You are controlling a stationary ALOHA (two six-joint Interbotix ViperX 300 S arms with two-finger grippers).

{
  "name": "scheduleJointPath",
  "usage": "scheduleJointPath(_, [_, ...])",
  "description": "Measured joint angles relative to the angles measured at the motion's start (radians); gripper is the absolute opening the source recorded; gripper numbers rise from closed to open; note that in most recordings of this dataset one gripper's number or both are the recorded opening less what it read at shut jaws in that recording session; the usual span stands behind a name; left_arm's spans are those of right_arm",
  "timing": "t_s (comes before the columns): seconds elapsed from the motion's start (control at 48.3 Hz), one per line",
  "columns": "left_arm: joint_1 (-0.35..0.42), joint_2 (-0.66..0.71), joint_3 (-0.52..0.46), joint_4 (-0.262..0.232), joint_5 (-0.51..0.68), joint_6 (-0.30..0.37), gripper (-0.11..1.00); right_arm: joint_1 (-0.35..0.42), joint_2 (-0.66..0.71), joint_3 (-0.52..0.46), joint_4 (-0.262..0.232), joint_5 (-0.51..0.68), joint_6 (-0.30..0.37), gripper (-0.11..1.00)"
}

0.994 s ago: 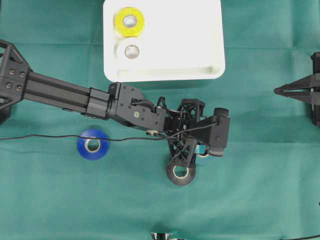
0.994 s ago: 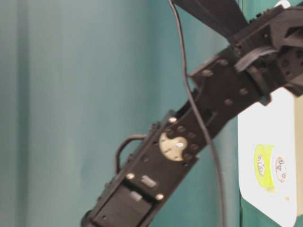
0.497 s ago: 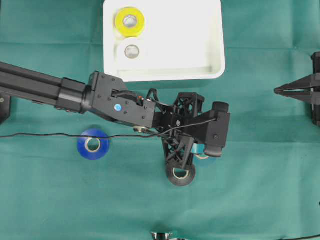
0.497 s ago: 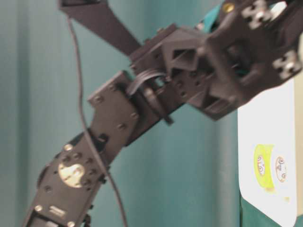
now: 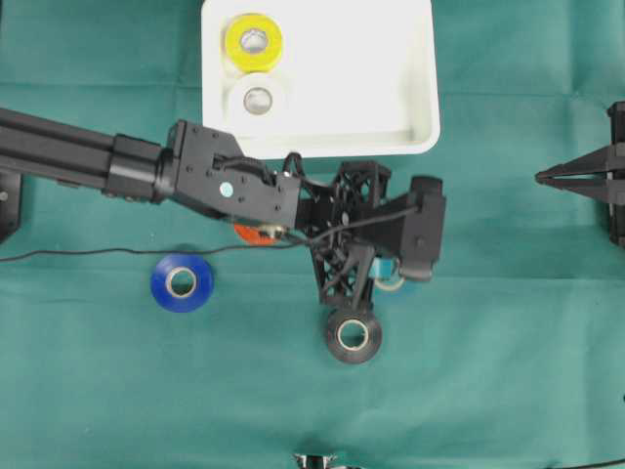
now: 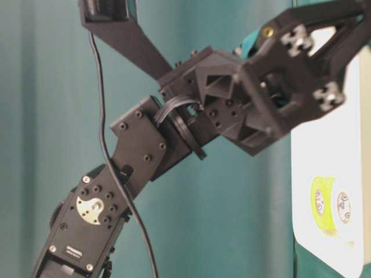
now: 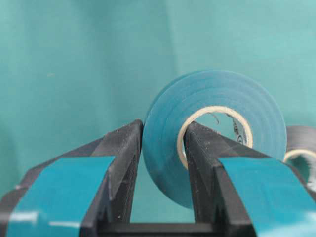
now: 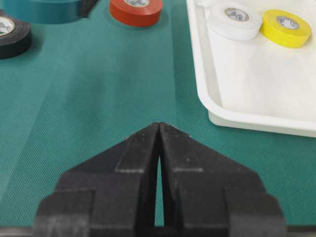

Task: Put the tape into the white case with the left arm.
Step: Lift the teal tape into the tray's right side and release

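Observation:
Next, my left gripper puts down and releases the teal tape roll in the white case's empty near corner (image 5: 389,113), across from the white roll.
My left gripper (image 7: 164,126), with teal strips on its fingers, is shut on a teal tape roll (image 7: 217,128). One finger sits inside the roll's core and the other presses its outer face. From overhead the teal tape roll (image 5: 389,276) peeks out under the left wrist, just below the white case (image 5: 391,59). A yellow roll (image 5: 254,39) and a white roll (image 5: 259,99) lie in the case's left part. My right gripper (image 5: 540,177) rests at the far right, shut and empty, as the right gripper (image 8: 158,124) view confirms.
On the green cloth lie a blue roll (image 5: 182,281), a black roll (image 5: 353,336) just below the left gripper, and a red roll (image 5: 249,233) half hidden under the left forearm. A thin black cable (image 5: 78,254) crosses the cloth at left.
The left arm has risen, carrying the teal roll. The black roll is now uncovered, and the red roll shows from under the forearm. The right arm has not moved.

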Motion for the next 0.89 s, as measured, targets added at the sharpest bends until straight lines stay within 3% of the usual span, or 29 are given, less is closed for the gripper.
scheduleJointPath(0.166, [0.055, -0.020, 0.028, 0.000, 0.000, 0.003, 0.27, 0.000, -0.002, 0.000, 0.000, -0.002, 0.000, -0.09])
scheduleJointPath(0.456, [0.178, -0.031, 0.046, 0.002, -0.040, 0.123, 0.27, 0.000, 0.000, 0.000, 0.000, -0.002, 0.000, -0.09])
scheduleJointPath(0.891, [0.319, -0.031, 0.049, 0.002, -0.074, 0.161, 0.27, 0.000, 0.000, 0.000, 0.000, -0.002, 0.000, -0.09])
